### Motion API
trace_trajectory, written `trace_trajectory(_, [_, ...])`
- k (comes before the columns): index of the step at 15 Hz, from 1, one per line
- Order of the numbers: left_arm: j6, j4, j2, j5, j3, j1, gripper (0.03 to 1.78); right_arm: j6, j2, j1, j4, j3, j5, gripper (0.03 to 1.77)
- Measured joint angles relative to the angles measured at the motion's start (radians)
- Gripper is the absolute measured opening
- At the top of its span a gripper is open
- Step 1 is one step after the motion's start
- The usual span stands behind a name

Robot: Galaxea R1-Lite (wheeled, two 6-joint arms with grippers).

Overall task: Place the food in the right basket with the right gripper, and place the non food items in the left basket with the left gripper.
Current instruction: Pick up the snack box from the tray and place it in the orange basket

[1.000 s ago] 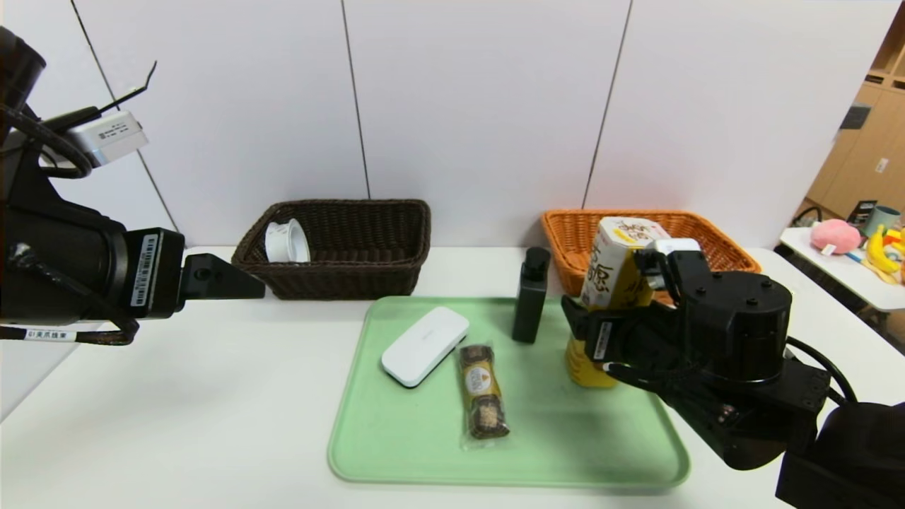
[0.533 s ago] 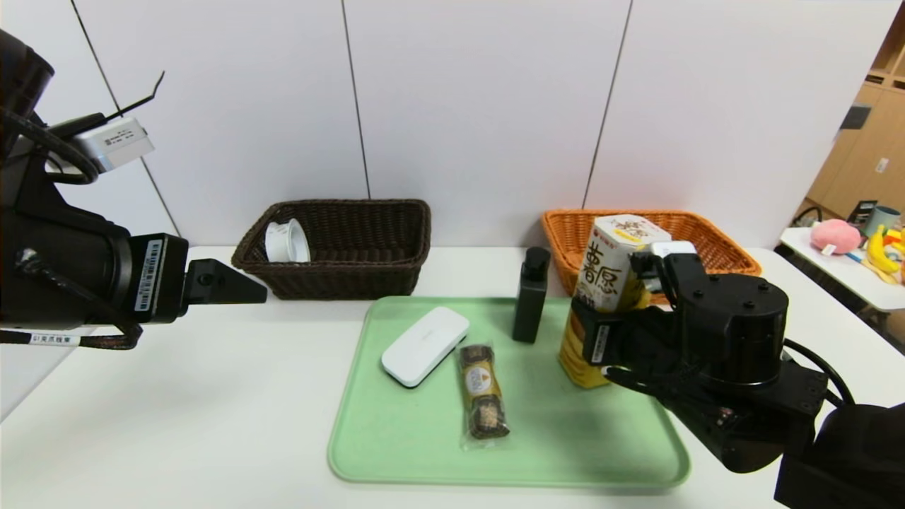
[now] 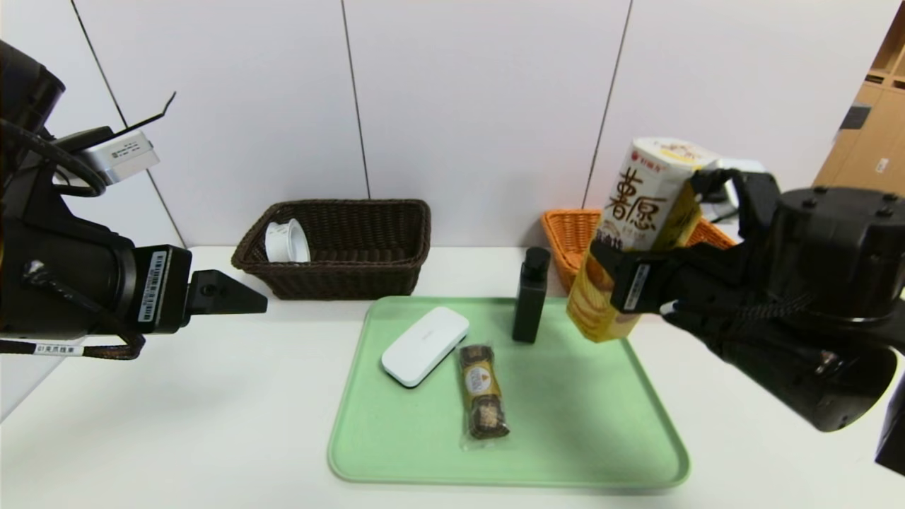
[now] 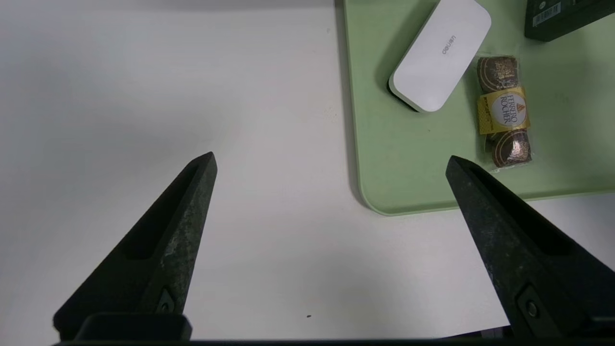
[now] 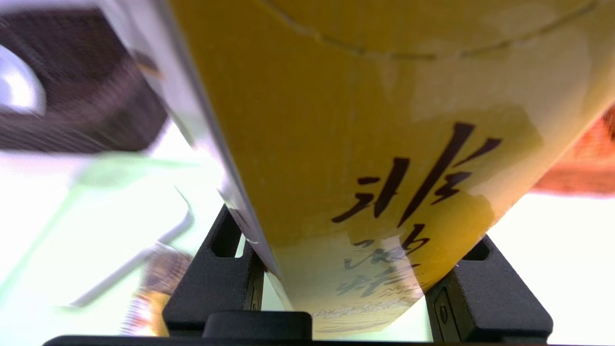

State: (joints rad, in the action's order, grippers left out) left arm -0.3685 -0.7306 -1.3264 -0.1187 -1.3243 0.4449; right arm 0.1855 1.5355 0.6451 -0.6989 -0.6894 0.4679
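Next, I set the tall yellow snack box upright near the middle of the empty orange-tan basket [image 3: 630,259] using my right gripper.
My right gripper [image 3: 631,285] is shut on the tall yellow snack box [image 3: 640,219], which hangs tilted in the air above the tray's far right corner, in front of the orange-tan right basket [image 3: 565,237]. In the right wrist view the box [image 5: 365,144] fills the space between both fingers [image 5: 216,274]. The chocolate snack pack [image 3: 483,391], the flat white case [image 3: 424,345] and the black pump bottle [image 3: 530,297] stay on the green tray [image 3: 580,438]. The white ribbed container [image 3: 286,242] lies in the dark left basket [image 3: 353,272]. My left gripper [image 4: 331,163] hovers open over the bare table left of the tray.
Both baskets stand at the back of the white table [image 3: 177,410] against a panelled wall. My right arm's bulk [image 3: 813,318] covers the table's right side. Wooden shelving [image 3: 866,134] shows at the far right.
My right gripper closed on the snack box and raised it off the tray, up and slightly right, tilting it. The left arm barely shifted.
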Motion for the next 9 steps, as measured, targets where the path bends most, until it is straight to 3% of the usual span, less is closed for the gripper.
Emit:
trace_trajectory(2, [0.0,0.0,0.002,0.0,0.005,0.0,1.69,0.0,-0.047,-0.033,0.14,-0.137,-0.051,0.87])
trace_trajectory(5, [0.0,-0.001,0.005,0.001,0.011,0.0,1.69,-0.024,-0.067,-0.176,0.308,-0.329,-0.181,0.87])
trace_trajectory(9, [0.006,0.003,0.009,0.003,0.02,0.0,1.69,-0.071,0.019,-0.344,0.35,-0.479,-0.319,0.87])
